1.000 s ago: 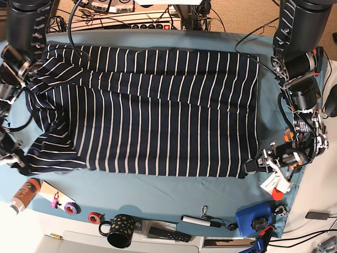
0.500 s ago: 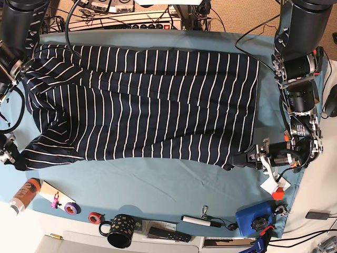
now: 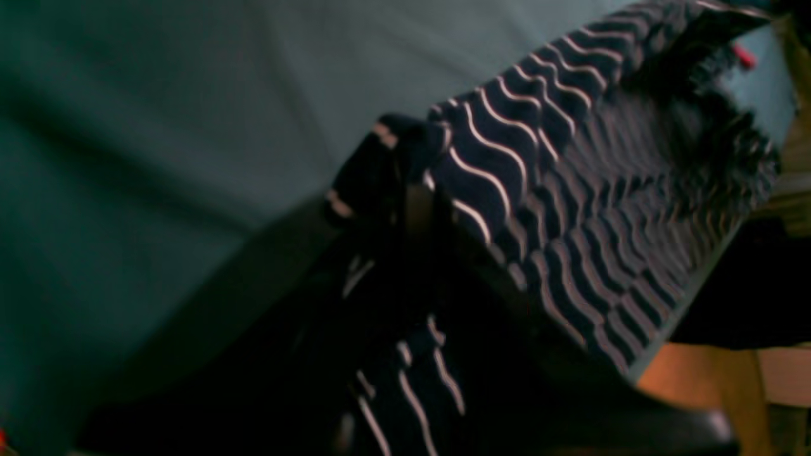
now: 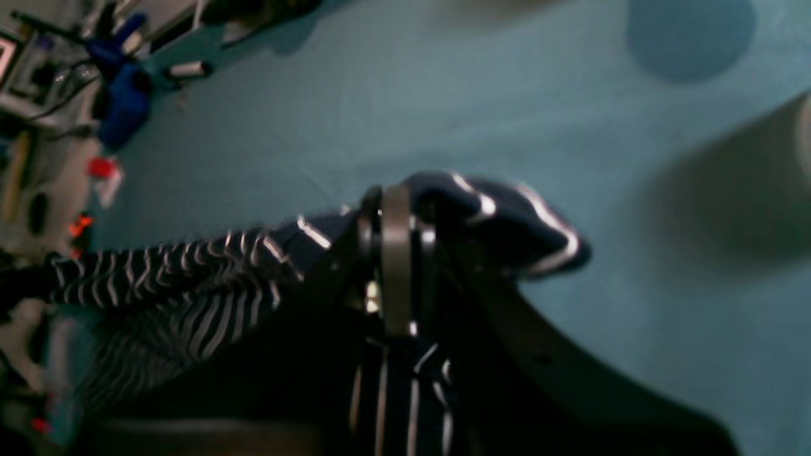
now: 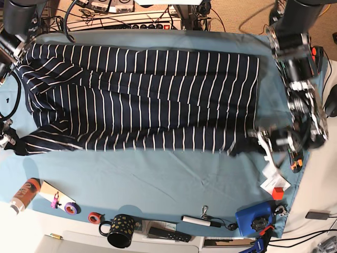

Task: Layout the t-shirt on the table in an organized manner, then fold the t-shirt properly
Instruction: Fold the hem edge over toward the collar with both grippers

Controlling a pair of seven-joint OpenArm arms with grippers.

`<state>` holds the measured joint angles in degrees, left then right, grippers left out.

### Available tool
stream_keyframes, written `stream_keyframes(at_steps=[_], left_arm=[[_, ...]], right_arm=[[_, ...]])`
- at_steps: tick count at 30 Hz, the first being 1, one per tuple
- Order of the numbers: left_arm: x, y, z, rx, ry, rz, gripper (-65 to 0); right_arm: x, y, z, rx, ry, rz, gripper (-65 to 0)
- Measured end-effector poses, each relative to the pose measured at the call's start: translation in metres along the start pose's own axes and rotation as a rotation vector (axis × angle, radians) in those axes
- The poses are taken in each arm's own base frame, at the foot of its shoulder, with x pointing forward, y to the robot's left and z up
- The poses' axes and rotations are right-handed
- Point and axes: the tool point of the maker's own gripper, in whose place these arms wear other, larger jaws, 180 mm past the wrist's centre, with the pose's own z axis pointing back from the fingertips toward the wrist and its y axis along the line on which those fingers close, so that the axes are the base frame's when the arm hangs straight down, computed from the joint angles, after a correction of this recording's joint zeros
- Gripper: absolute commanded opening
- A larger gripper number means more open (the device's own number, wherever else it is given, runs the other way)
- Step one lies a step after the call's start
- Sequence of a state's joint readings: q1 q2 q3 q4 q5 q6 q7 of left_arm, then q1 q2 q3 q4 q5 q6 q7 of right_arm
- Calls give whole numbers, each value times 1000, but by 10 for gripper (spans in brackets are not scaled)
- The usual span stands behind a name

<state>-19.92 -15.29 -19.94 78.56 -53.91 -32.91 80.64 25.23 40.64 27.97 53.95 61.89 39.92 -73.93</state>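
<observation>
Next, I will release the t-shirt's far corner, now held in my left gripper, onto the t-shirt's striped fabric [image 5: 246,86] about midway along the folded t-shirt's side.
The navy white-striped t-shirt [image 5: 142,95] lies spread wide across the teal table [image 5: 158,179], its near edge drawn up off the front part of the cloth. At the base view's right, my left gripper [image 5: 256,142] is shut on the shirt's near corner. The left wrist view shows this grip, the left gripper [image 3: 408,190] pinching bunched striped fabric [image 3: 507,158]. At the base view's left edge, my right gripper [image 5: 9,143] is shut on the opposite near corner. Up close, the right gripper [image 4: 396,247] holds a folded lump of the shirt [image 4: 507,228] above the cloth.
Along the front edge stand a black dotted mug [image 5: 120,230], an orange bottle [image 5: 23,194], tape rolls [image 5: 70,208], a white marker [image 5: 201,221], a remote [image 5: 168,233] and a blue device [image 5: 253,217]. A white and red tag [image 5: 275,185] lies near the left arm. Cables and a power strip [image 5: 131,23] run behind.
Both grippers have moved away from the front edge, dragging the shirt's near edge toward the back. More bare teal cloth shows in front of the shirt.
</observation>
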Motion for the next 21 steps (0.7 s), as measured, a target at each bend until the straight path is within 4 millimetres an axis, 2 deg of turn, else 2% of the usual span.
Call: stream_keyframes(at_steps=[4, 10, 15, 19, 21], left_arm=[[-22, -13, -4, 52, 12, -14, -650], [-19, -29, 9, 141, -45, -108, -650], [-43, -27, 8, 154, -1, -66, -650], [-42, -27, 8, 152, -8, -66, -650], [-43, -29, 10, 157, -10, -66, -650]], right_arm=[[-1, 10, 8, -18, 13, 93, -650], [-17, 17, 18, -33, 21, 148, -650], [-36, 18, 45, -45, -7, 110, -650], [-18, 35, 65, -16, -144, 136, -650], [-18, 36, 74, -36, -154, 161, -650]])
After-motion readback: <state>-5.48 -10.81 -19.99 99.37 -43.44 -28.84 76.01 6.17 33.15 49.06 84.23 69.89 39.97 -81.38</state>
